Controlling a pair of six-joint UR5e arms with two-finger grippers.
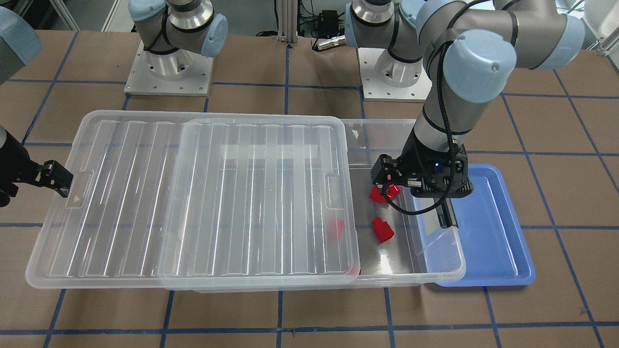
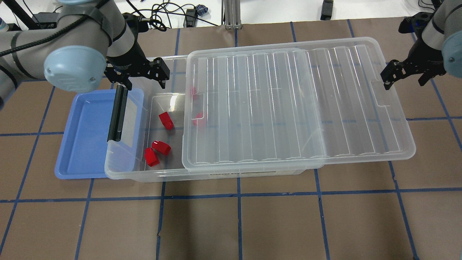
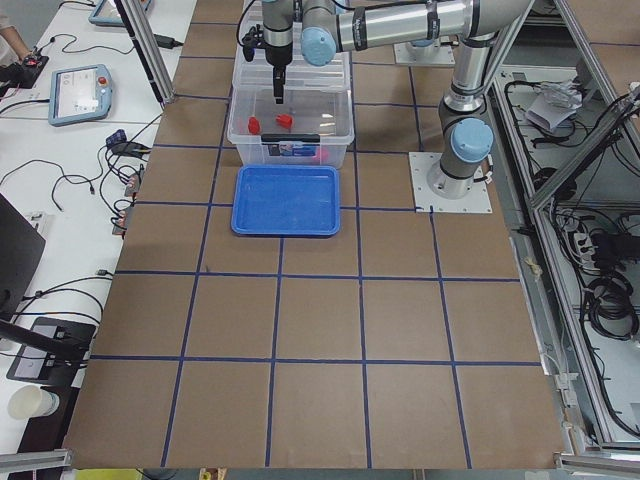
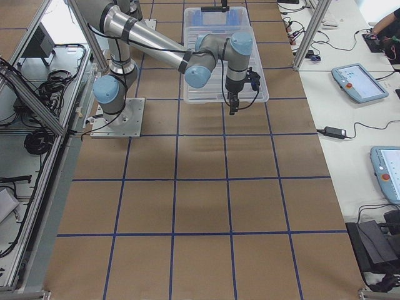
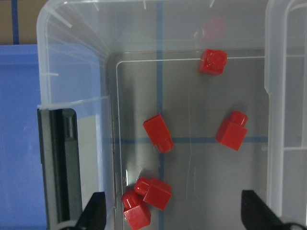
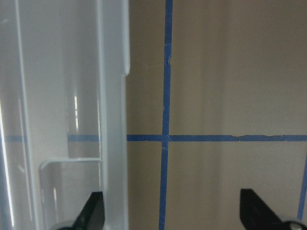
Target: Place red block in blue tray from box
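Observation:
The left gripper of mine will close on the lone red block's body (image 1: 384, 233) (image 5: 156, 129), in front of the touching red blocks and beside the black latch bar.
The clear box (image 2: 144, 176) lies along the table with its ribbed lid (image 2: 288, 104) slid toward my right, so its left end is uncovered. Several red blocks lie on the box floor; in the left wrist view one red block (image 5: 158, 133) is at the middle, with others (image 5: 232, 130) around it. In the overhead view three red blocks (image 2: 166, 120) show in the uncovered end, and more show faintly under the lid. The empty blue tray (image 2: 83, 137) sits partly under the box's left end. My left gripper (image 2: 142, 77) (image 5: 175, 215) hangs open and empty above the uncovered end. My right gripper (image 2: 406, 76) (image 6: 172, 215) is open and empty at the lid's far right edge.
A black latch bar (image 2: 117, 113) stands on the box's left end, between the tray and the blocks. The brown table (image 2: 238, 224) carries blue tape lines. The arm bases (image 1: 169, 67) stand behind the box.

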